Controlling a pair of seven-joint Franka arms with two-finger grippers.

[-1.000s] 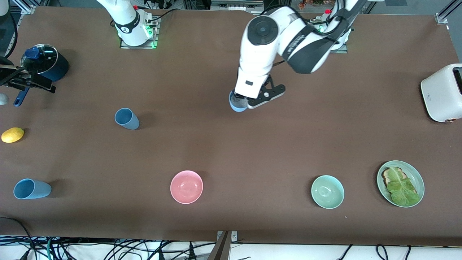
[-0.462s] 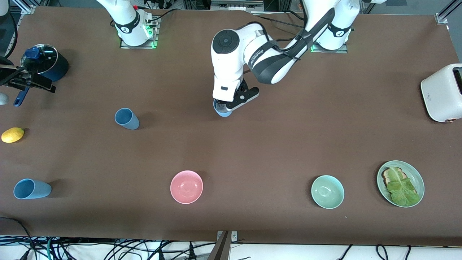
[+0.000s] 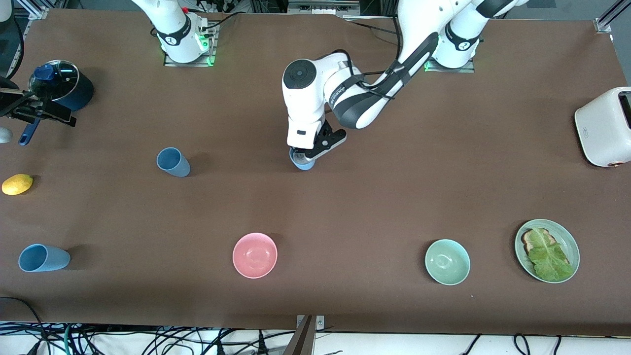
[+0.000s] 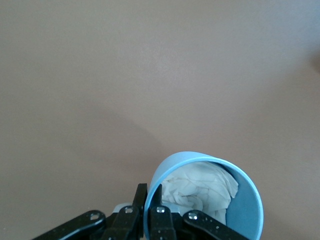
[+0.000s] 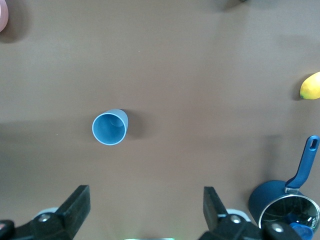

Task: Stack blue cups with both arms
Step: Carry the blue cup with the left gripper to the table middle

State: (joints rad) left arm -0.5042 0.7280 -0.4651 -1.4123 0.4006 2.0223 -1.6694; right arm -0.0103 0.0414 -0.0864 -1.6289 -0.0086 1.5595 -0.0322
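The robot's left gripper should release the bright light blue cup on the bare middle of the table (image 3: 311,171), closer to the robot's base than the pink bowl is.
My left gripper (image 3: 302,157) is shut on the rim of a bright light blue cup (image 3: 301,163), low over the middle of the table. In the left wrist view the fingers (image 4: 159,212) pinch the cup's wall (image 4: 247,212), one inside and one outside. Crumpled white paper fills the cup. A slate blue cup (image 3: 173,162) stands upright toward the right arm's end and also shows in the right wrist view (image 5: 110,127). Another light blue cup (image 3: 42,258) stands near the front edge at that end. My right gripper (image 5: 146,197) is open and empty, high over the table, at the left edge of the front view.
A pink bowl (image 3: 255,255), a mint-green bowl (image 3: 447,262) and a plate of toast and lettuce (image 3: 547,250) lie near the front edge. A dark blue lidded pot (image 3: 61,91) and a lemon (image 3: 17,184) sit at the right arm's end, and a white toaster (image 3: 605,126) at the left arm's end.
My left arm has carried the light blue cup toward the right arm's end and lowered it. The other cups and the right arm have not moved.
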